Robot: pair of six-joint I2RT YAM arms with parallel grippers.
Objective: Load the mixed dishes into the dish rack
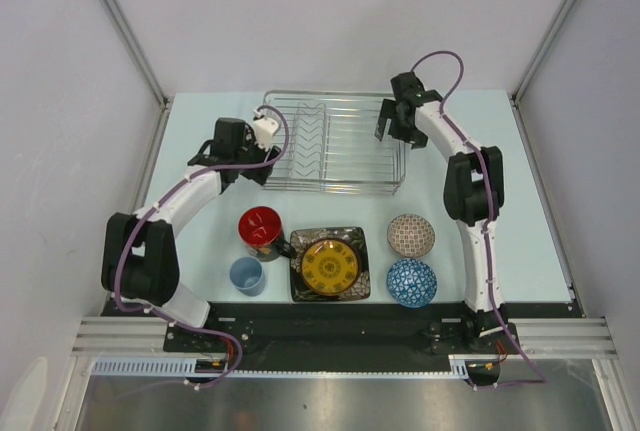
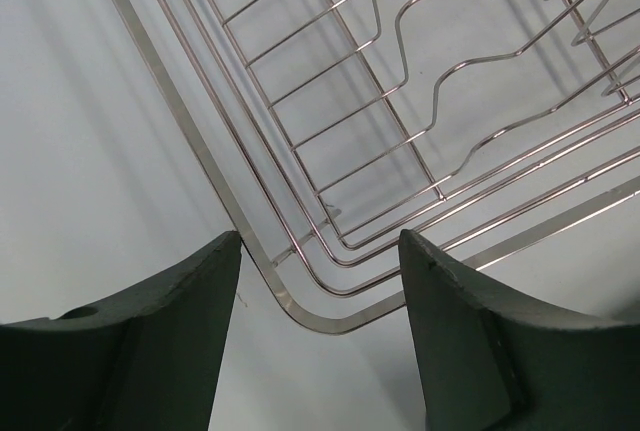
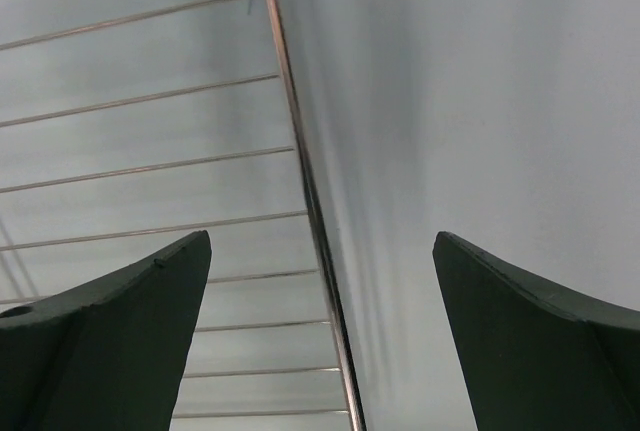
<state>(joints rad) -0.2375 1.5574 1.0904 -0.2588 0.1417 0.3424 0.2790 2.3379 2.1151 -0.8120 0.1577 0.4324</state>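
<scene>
My right gripper is to go to the pinkish bowl next and close on its rim [image 1: 388,236] beside the dark square plate.
The silver wire dish rack [image 1: 335,143] stands at the table's back middle, with no dishes in it. My left gripper [image 1: 262,164] is open and empty over its near-left corner [image 2: 330,321]. My right gripper [image 1: 392,131] is open and empty, straddling the rack's right rail [image 3: 310,201]. In front stand the black mug with red inside [image 1: 261,228], the light-blue cup [image 1: 247,275], the yellow round plate [image 1: 329,265] on the dark square plate [image 1: 299,243], the pinkish bowl [image 1: 411,235] and the blue bowl [image 1: 411,282].
Grey enclosure walls [image 1: 70,151] close in the table on the left, right and back. The arm bases sit on the black rail [image 1: 330,326] at the near edge.
</scene>
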